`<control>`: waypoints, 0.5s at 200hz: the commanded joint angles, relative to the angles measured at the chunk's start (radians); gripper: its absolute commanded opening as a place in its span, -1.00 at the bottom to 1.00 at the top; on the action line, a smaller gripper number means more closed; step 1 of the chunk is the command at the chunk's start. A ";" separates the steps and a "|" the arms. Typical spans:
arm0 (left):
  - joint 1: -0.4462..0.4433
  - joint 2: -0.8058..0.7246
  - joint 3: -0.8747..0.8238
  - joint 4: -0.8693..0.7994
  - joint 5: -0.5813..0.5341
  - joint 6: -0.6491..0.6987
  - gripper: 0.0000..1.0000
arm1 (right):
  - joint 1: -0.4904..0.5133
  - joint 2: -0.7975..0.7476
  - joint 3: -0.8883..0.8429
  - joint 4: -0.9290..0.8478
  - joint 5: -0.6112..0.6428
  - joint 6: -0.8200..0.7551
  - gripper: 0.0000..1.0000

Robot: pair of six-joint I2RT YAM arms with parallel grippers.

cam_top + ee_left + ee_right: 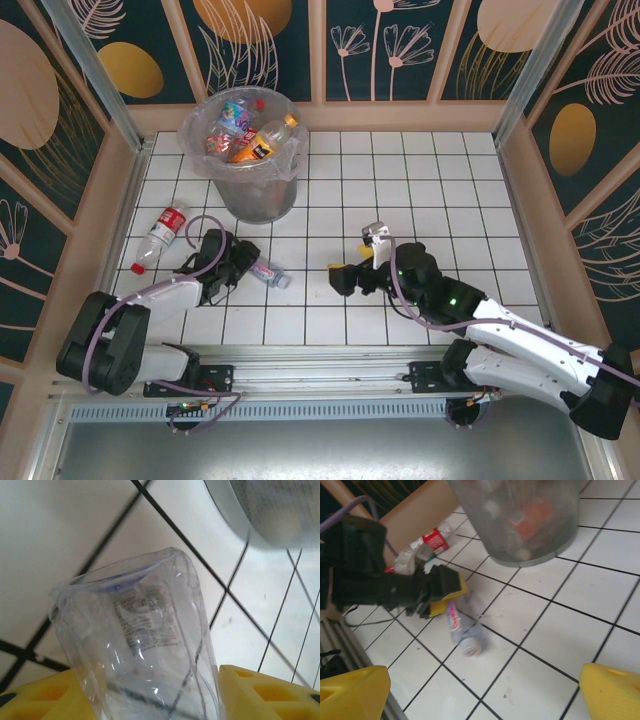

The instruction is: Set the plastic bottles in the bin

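The small bottle is held by its bottom end in my left gripper, so I need to put it down and grip its middle (266, 271) before lifting it to the bin.
A small clear plastic bottle (270, 273) with a pink-and-blue label lies on the tiles, and my left gripper (243, 262) holds it by its bottom end. In the left wrist view the bottle (140, 640) fills the gap between the yellow fingers (265, 695), touching both. The right wrist view shows this bottle (463, 632) jutting from the left gripper. A second bottle (160, 235) with a red label and red cap lies at the left. The grey bin (245, 160) at the back left holds several bottles. My right gripper (345, 276) stands open and holds nothing, right of the held bottle.
Wooden walls close in the tiled floor on the left, back and right. The bin (520, 520) stands just beyond the held bottle. The red-label bottle (434, 540) lies close to the left wall. Bare tiles stretch between the two grippers and to the right.
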 commanded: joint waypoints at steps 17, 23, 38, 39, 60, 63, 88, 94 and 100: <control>-0.097 0.007 0.057 -0.100 0.081 0.177 0.17 | -0.015 -0.051 -0.017 -0.044 0.117 0.049 0.95; -0.115 0.018 0.076 -0.102 0.089 0.194 0.17 | -0.016 -0.062 -0.021 -0.049 0.122 0.054 0.95; -0.168 0.066 0.163 -0.140 0.100 0.255 0.17 | -0.017 -0.087 -0.026 -0.066 0.140 0.066 0.95; -0.171 0.071 0.167 -0.143 0.101 0.261 0.17 | -0.016 -0.090 -0.026 -0.067 0.142 0.067 0.95; -0.251 0.173 0.313 -0.228 0.096 0.366 0.20 | -0.019 -0.128 -0.028 -0.109 0.182 0.074 0.95; -0.261 0.187 0.332 -0.239 0.095 0.382 0.20 | -0.019 -0.134 -0.028 -0.116 0.188 0.075 0.95; -0.326 0.305 0.493 -0.345 0.095 0.501 0.20 | -0.022 -0.185 -0.025 -0.180 0.242 0.088 0.95; -0.339 0.332 0.518 -0.372 0.093 0.535 0.20 | -0.022 -0.199 -0.023 -0.195 0.251 0.091 0.96; -0.351 0.357 0.572 -0.399 0.088 0.568 0.21 | -0.022 -0.214 -0.025 -0.208 0.263 0.094 0.95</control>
